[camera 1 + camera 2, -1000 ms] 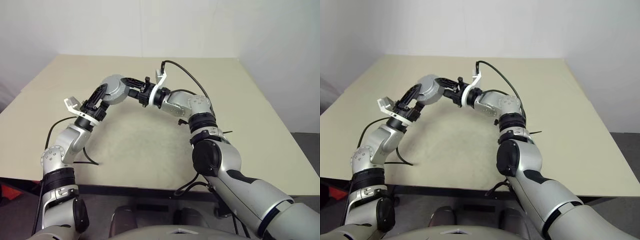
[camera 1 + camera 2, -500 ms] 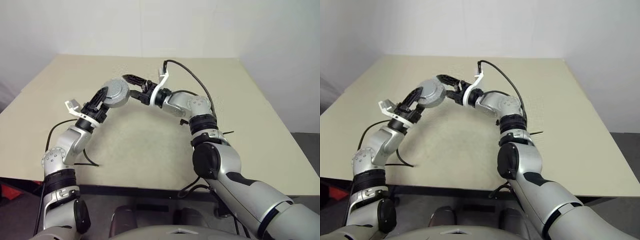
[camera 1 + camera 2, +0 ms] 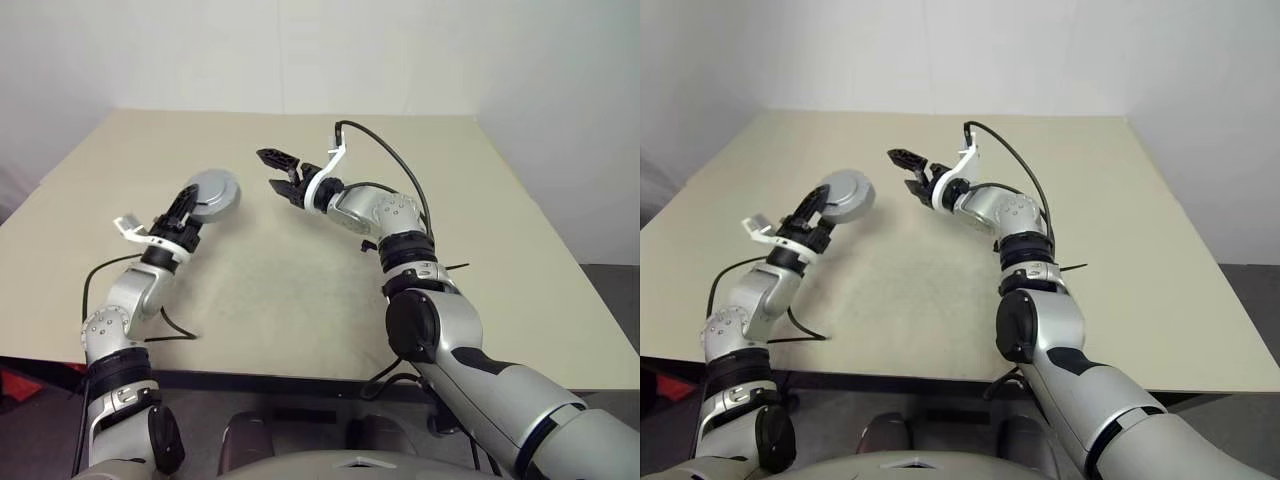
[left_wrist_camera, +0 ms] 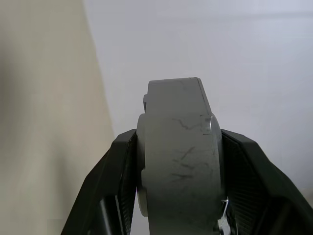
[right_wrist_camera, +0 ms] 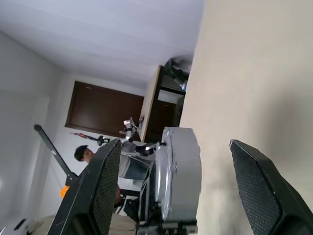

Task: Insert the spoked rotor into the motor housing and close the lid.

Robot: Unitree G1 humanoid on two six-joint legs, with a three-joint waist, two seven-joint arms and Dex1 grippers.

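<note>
The left gripper I use will release the motor housing on the left part of the beige table (image 3: 143,252). The housing is now held above the table.
My left gripper (image 3: 198,200) is shut on a thick round grey unit above the left half of the table. Its plain grey face, the lid (image 3: 215,188), points up and away from me. In the left wrist view the motor housing (image 4: 178,161) stands edge-on between the black fingers (image 4: 115,181), its windings hidden. The spoked rotor is hidden. My right gripper (image 3: 276,170) hangs open a short way right of the unit and touches nothing. The right wrist view looks across at the housing (image 5: 178,171) through the gap between its fingers.
The beige table (image 3: 330,290) spreads under both arms, its front edge close to me. A black cable (image 3: 172,322) loops on the table by my left forearm. A person (image 5: 84,155) and a dark door show far off in the right wrist view.
My right gripper, which was on the round unit, has opened and drawn off to the right. My left gripper has carried the unit left and down.
</note>
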